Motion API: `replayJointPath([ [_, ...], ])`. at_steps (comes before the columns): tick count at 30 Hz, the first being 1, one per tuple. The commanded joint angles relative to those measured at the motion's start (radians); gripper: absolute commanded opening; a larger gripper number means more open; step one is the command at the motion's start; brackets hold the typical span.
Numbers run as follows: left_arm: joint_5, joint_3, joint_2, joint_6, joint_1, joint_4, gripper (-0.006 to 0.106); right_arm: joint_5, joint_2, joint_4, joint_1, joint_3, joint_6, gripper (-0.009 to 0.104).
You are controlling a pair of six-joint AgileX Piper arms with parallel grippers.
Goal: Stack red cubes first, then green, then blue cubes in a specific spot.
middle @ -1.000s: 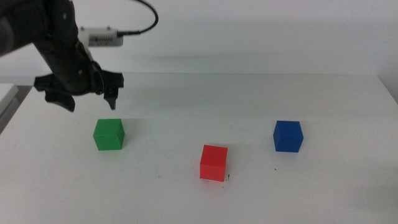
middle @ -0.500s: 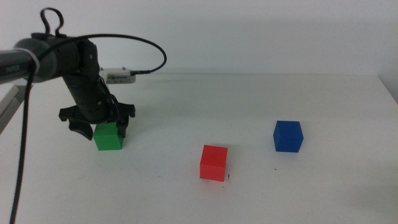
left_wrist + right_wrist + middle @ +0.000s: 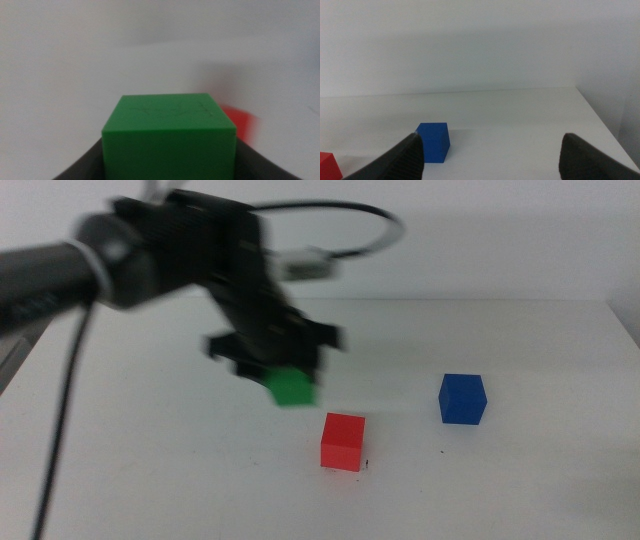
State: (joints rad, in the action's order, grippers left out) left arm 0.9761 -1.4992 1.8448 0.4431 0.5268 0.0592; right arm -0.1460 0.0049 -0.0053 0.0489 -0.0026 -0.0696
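The green cube in my left gripper should be put down on the top side of the red cube (image 3: 344, 427) (image 3: 237, 122), where I should let it go. The green cube is still in the air.
My left gripper (image 3: 284, 380) is shut on the green cube (image 3: 294, 388) and carries it in the air, up and to the left of the red cube (image 3: 343, 441). The arm is blurred by motion. In the left wrist view the green cube (image 3: 170, 132) fills the space between the jaws, with the red cube (image 3: 242, 122) behind it. The red cube stands on the white table next to a tiny dark mark (image 3: 367, 465). A second mark (image 3: 444, 451) lies below the blue cube (image 3: 463, 398). The right gripper (image 3: 490, 150) is open; its view shows the blue cube (image 3: 433, 142) and the red cube's corner (image 3: 329, 166).
The white table (image 3: 500, 500) ends at its right edge near the wall. A grey strip lies at the far left edge (image 3: 12, 345). The left arm's cable (image 3: 60, 440) hangs down over the table's left side.
My left gripper came down on the green cube at the left, shut on it, lifted it and moved it right toward the red cube. The red and blue cubes have not moved.
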Motion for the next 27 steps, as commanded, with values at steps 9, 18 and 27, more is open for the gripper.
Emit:
replayJointPath([
  [9, -0.073, 0.0, 0.07, 0.16, 0.197, -0.097, -0.001, 0.011, -0.005, -0.01, -0.008, 0.003, -0.001, 0.093],
  [18, -0.12, 0.0, 0.124, 0.126, 0.199, -0.088, 0.0, 0.011, -0.005, -0.01, -0.008, 0.003, -0.001, 0.093],
  [27, -0.113, 0.0, 0.143, 0.096, 0.201, -0.071, 0.059, 0.011, -0.005, -0.01, -0.008, 0.003, -0.001, 0.093],
])
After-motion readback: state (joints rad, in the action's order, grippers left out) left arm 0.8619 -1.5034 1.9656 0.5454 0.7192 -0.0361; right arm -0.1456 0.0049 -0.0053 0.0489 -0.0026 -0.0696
